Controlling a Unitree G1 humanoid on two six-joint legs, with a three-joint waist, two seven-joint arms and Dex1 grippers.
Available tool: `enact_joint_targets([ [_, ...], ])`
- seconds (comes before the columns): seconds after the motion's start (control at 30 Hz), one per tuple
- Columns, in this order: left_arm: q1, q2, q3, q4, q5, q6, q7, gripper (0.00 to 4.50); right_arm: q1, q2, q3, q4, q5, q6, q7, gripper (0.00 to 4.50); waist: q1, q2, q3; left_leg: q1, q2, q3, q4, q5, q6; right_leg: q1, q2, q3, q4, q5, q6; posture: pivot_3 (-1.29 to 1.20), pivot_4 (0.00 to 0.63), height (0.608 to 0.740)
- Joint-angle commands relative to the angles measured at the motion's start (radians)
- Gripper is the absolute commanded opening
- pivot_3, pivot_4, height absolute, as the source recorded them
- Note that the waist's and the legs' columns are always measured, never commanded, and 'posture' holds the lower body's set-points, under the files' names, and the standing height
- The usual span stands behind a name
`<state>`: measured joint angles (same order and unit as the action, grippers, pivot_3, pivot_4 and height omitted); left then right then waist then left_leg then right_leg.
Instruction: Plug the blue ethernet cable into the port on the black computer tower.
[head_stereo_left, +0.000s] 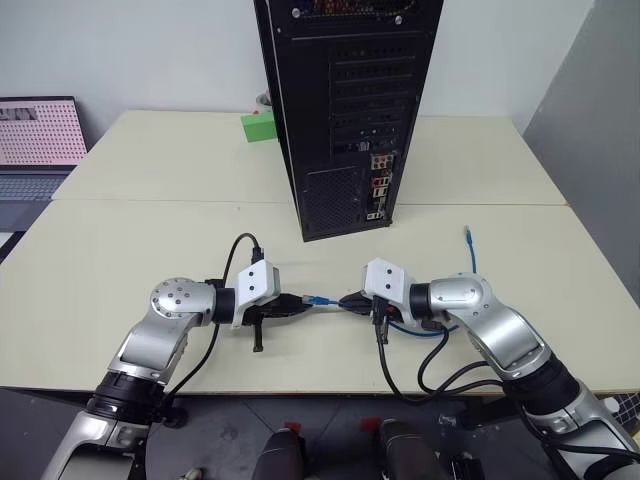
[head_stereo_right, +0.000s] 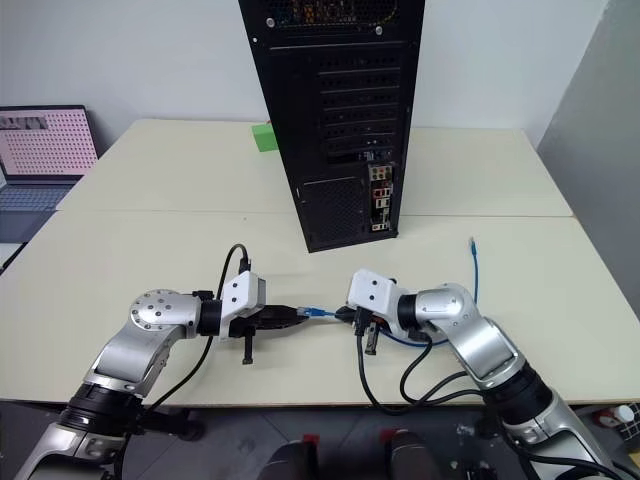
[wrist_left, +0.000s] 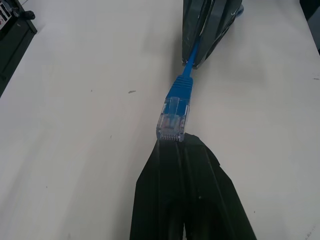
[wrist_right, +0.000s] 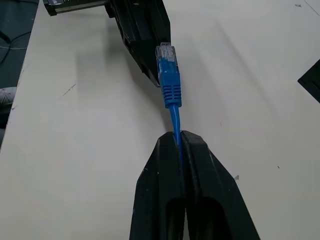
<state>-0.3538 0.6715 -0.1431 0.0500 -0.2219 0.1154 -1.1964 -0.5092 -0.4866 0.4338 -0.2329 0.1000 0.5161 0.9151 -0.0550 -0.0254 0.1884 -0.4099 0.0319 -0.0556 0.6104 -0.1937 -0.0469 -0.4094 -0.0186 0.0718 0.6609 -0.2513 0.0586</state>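
Observation:
The robot's right gripper holds only the thin cord and the clear plug meets the left gripper's shut fingers, so next the left gripper opens and grips the plug's sides (wrist_left: 173, 114).
The blue ethernet cable (head_stereo_left: 318, 300) spans the small gap between my two grippers, low over the table. My right gripper (wrist_right: 177, 137) is shut on the cord just behind the blue boot. The clear plug (wrist_left: 171, 120) sticks out toward my left gripper (wrist_left: 172, 145), which is shut, and the plug's tip lies against its fingertips; I cannot tell whether it is pinched. The cable's other end (head_stereo_left: 467, 233) lies on the table to the right. The black computer tower (head_stereo_left: 350, 100) stands beyond with its rear panel facing me. The port sits somewhere among the colourful connectors (head_stereo_left: 379, 186) low on its right side.
A small green block (head_stereo_left: 258, 127) sits behind the tower on the left. A laptop (head_stereo_left: 35, 140) stands off the table's far left. Black wires (head_stereo_left: 400, 370) loop under my right arm near the table's front edge (head_stereo_left: 300, 390).

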Motion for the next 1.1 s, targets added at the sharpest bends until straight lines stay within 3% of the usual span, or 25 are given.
enact_joint_targets([
  [0.03,0.003,0.002,0.006,-0.034,0.0,-0.015,0.007,0.04,-0.013,0.0,-0.018,-0.041,0.002,-0.009,-0.001,0.0,0.0,0.0,0.0,0.0,0.0,0.0,0.0,0.0,0.0,0.0,0.0,0.0,0.0,0.0,0.0,0.0,0.15,0.74],
  [0.17,0.011,0.021,0.01,-0.034,-0.001,0.017,0.005,0.52,-0.017,0.001,-0.024,-0.025,-0.005,-0.015,-0.012,0.0,0.0,0.0,0.0,0.0,0.0,0.0,0.0,0.0,0.0,0.0,0.0,0.0,0.0,0.0,0.0,0.0,0.15,0.74],
  [0.43,0.024,0.018,0.035,-0.044,-0.038,0.032,0.007,2.2,-0.016,-0.006,-0.016,-0.016,-0.018,-0.031,-0.008,0.0,0.0,0.0,0.0,0.0,0.0,0.0,0.0,0.0,0.0,0.0,0.0,0.0,0.0,0.0,0.0,0.0,0.15,0.74],
  [1.1,0.022,-0.002,0.025,-0.077,-0.059,0.057,0.009,2.2,-0.01,-0.021,0.0,-0.01,-0.059,-0.086,0.014,0.0,0.0,0.0,0.0,0.0,0.0,0.0,0.0,0.0,0.0,0.0,0.0,0.0,0.0,0.0,0.0,0.0,0.15,0.74],
])
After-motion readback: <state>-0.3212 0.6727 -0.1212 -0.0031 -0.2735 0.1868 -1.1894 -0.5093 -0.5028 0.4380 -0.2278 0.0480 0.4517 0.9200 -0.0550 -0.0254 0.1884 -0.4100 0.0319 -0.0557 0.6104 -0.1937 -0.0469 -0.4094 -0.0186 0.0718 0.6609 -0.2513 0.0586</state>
